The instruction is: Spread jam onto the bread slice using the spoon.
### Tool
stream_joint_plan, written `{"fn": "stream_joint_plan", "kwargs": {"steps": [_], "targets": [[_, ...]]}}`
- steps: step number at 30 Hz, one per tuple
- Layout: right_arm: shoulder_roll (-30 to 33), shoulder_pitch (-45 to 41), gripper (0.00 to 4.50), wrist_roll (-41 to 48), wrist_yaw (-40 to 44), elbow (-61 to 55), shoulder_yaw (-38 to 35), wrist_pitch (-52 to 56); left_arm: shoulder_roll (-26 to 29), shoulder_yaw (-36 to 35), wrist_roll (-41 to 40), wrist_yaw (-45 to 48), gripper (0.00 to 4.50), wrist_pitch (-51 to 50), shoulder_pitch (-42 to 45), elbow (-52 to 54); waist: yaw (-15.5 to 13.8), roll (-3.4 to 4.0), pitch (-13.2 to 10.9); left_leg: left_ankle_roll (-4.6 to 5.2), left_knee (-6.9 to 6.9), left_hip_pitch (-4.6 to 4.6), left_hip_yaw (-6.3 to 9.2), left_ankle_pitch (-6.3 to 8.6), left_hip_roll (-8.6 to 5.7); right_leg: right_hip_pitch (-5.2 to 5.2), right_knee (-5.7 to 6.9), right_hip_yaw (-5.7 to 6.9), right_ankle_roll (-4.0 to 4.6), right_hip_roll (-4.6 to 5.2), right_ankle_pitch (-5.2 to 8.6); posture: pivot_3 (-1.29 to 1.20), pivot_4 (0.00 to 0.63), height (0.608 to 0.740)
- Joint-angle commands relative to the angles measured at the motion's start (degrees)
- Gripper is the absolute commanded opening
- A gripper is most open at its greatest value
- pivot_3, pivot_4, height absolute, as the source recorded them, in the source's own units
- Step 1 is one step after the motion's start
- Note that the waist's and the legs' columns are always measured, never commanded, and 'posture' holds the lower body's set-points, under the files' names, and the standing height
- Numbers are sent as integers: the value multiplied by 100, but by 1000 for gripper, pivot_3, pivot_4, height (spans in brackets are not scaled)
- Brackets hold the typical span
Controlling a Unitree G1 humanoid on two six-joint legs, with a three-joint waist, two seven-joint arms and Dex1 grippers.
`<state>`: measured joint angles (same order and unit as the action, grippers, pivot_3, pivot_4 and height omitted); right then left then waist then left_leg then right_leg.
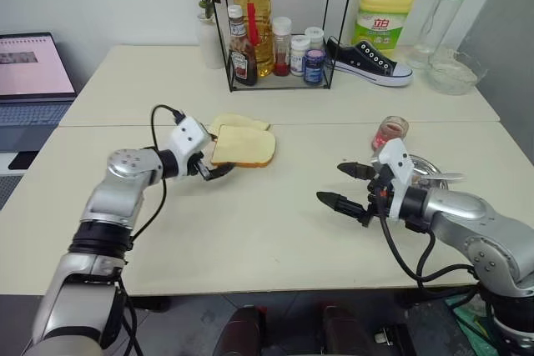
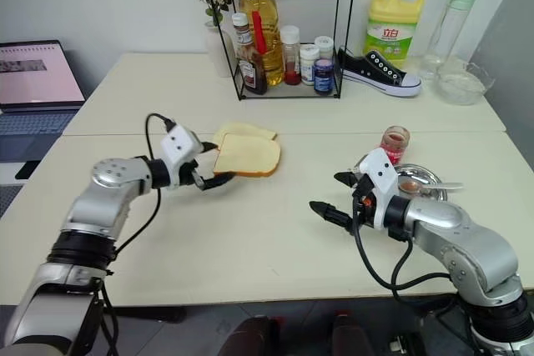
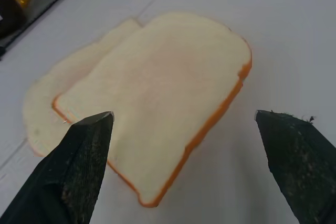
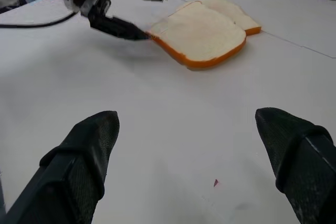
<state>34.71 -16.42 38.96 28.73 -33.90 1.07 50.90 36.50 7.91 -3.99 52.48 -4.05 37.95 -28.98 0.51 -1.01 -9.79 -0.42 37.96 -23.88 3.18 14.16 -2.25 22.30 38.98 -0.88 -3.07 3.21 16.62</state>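
My right gripper closes next on the end of the spoon's handle (image 1: 455,177), sticking out over the steel plate's edge.
The bread slice (image 1: 244,147), pale with a golden crust, lies on the table partly over a second, smaller slice (image 1: 238,122). My left gripper (image 1: 212,161) is open at the slice's left edge, with its fingertips (image 3: 92,129) on either side of that corner and nothing gripped. My right gripper (image 1: 343,187) hangs open and empty over bare table to the right. Just behind it a round steel plate (image 1: 431,162) holds the spoon (image 1: 442,177). The small glass jar of jam (image 1: 390,132) stands behind the plate. The right wrist view shows the left gripper (image 4: 142,11) at the bread slice (image 4: 202,32).
A wire rack (image 1: 279,35) of bottles and jars stands at the back centre. Right of it are a black shoe (image 1: 367,60), a yellow detergent bottle (image 1: 385,10) and a glass bowl (image 1: 455,72). A laptop (image 1: 33,68) sits at far left.
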Motion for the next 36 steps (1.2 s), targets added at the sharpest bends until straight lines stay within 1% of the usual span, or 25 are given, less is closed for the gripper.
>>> {"fn": "stream_joint_plan", "kwargs": {"steps": [1, 6, 9, 16, 18, 20, 21, 26, 27, 29, 31, 32, 33, 36], "targets": [[-61, 103, 4464, -81, -144, -349, -21, -84, -162, 183, 425, -56, 4500, 857, 486, -879, -5, -1, 0, 0, 0, -1, 1, 0, 0, 0, 0, 2, 0, 0, 0, 0, 150, 740], [-237, 163, 4464, 21, -410, -523, -103, 41, -391, 386, 982, -421, 4500, 1677, 1084, -2169, -7, -2, 1, 0, 1, -1, 0, 0, -4, -1, 1, 1, 0, 0, 0, 0, 150, 740], [-238, 221, 4500, 38, -452, -566, -172, 60, -503, 365, 1119, -562, 3908, 1976, 1313, -2674, -7, -3, 1, 0, 2, -1, 2, 0, -4, -2, 2, 5, 0, 0, 0, 0, 150, 740], [-327, 139, 4500, 210, -623, -586, -315, 157, -550, 265, 1148, -519, 1650, 2284, 1552, -3139, 2, -4, 2, 1, 2, -1, 4, 0, -5, -2, 4, 5, -1, -1, 0, 0, 150, 740], [-307, 129, 4500, 171, -601, -542, -318, 144, -565, 195, 1078, -476, 1032, 2287, 1581, -3163, 2, -4, 2, 1, 3, 0, 3, 0, -5, -2, 4, 4, -1, -1, 0, 0, 150, 740], [-308, 108, 4500, 164, -593, -513, -324, 145, -581, 115, 1001, -398, 322, 2246, 1591, -3110, 3, -4, 2, 1, 3, 0, 3, 0, -6, -2, 4, 4, -1, -1, 0, 0, 150, 740], [-319, 95, 4500, 167, -603, -515, -318, 156, -576, 92, 980, -365, 77, 2236, 1589, -3086, 3, -4, 2, 1, 3, -1, 4, 0, -5, -2, 4, 5, -1, -1, 0, 0, 150, 740], [-243, 61, 4500, 184, -497, -452, -389, 162, -517, -123, 678, 65, 32, 2028, 1439, -2382, -1, -5, 1, 1, 4, -3, 4, 0, -5, -1, 3, 5, -1, -1, 0, 0, 150, 740], [-158, 74, 4500, 162, -422, -406, -446, 140, -473, -161, 542, 248, 32, 1899, 1325, -1970, -1, -4, 1, 1, 4, -4, 5, 0, -5, -2, 3, 6, -1, -1, 0, 0, 150, 740], [72, 126, 4500, 174, -231, -298, -669, 124, -355, -171, 205, 719, 32, 1528, 899, -744, 16, -4, 1, 1, 4, -3, 3, 0, -5, -1, 2, 2, -1, -1, 0, 0, 150, 740], [562, 384, 4500, 391, 210, -295, -1099, 236, -144, 160, 50, 1183, 32, 1310, 4, 1122, 41, -2, 2, 0, 3, -4, 3, 0, -4, -2, -1, -1, 0, 1, 0, 0, 150, 740], [751, 498, 4500, 502, 376, -332, -1239, 302, -58, 294, 65, 1297, 32, 1263, -324, 1726, 42, -1, 3, 0, 0, -4, 0, 0, -3, -2, -5, -7, -1, 4, 0, 0, 150, 740], [928, 638, 4500, 668, 530, -403, -1383, 393, -59, 464, 140, 1333, 32, 1330, -610, 2125, 42, -1, 3, 0, -3, -2, 1, 0, -3, -4, -7, -9, -1, 5, 0, 0, 150, 740], [1165, 872, 4500, 962, 686, -587, -1481, 520, -178, 717, 310, 1262, 32, 1346, -960, 2396, 28, 2, 5, 1, -2, 2, 4, 0, 3, -12, -7, -15, 0, 18, 0, 0, 150, 740]]}}
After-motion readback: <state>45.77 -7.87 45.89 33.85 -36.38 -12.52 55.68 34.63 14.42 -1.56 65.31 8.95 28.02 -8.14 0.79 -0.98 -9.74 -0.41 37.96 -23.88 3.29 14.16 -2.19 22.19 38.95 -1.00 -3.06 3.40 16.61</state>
